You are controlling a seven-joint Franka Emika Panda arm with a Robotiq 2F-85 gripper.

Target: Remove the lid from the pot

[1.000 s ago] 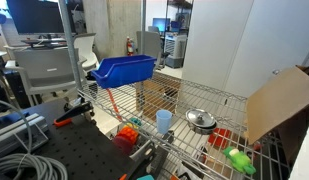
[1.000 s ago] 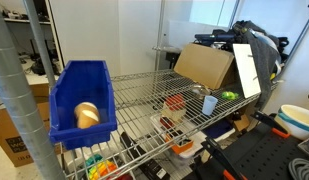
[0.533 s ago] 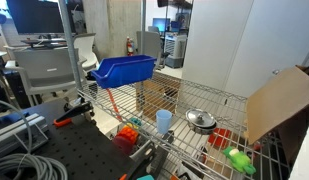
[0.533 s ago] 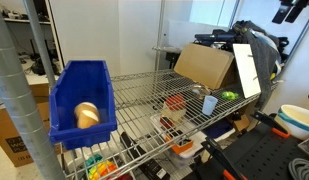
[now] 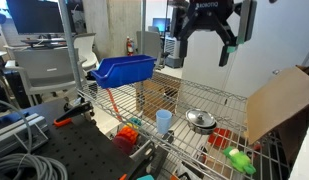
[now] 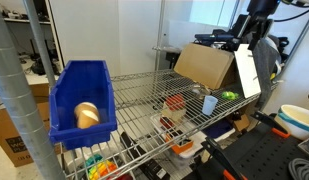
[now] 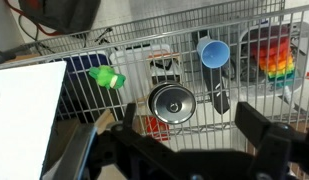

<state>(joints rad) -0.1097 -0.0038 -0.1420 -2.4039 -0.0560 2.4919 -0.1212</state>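
I move my gripper down to the silver lid's dark knob (image 5: 200, 115) (image 7: 174, 106) next and close it there, because the knob lifts the lid off the pot.
The shiny silver lid (image 5: 201, 119) with its dark knob sits on the pot (image 5: 201, 128) on the wire shelf, next to a light-blue cup (image 5: 164, 119). My gripper (image 5: 202, 52) hangs high above the shelf, open and empty, well clear of the lid. In the wrist view the lid (image 7: 172, 101) lies straight below, just beyond the spread fingers of the gripper (image 7: 194, 135); the pot under it is hidden. The gripper also shows at the top right of an exterior view (image 6: 256, 30), where the lid (image 6: 198, 92) is small behind the cup (image 6: 209, 104).
A blue bin (image 5: 124, 69) hangs at the shelf's end, and it holds a yellowish object (image 6: 86, 115). A cardboard box (image 5: 279, 100) stands beside the pot. A green toy (image 7: 107, 78), a dark object (image 7: 221, 99) and a rainbow-coloured object (image 7: 274, 55) are close by.
The gripper has come down into both exterior views from above; a second ago it was out of view. The lid, pot and cup have not moved.
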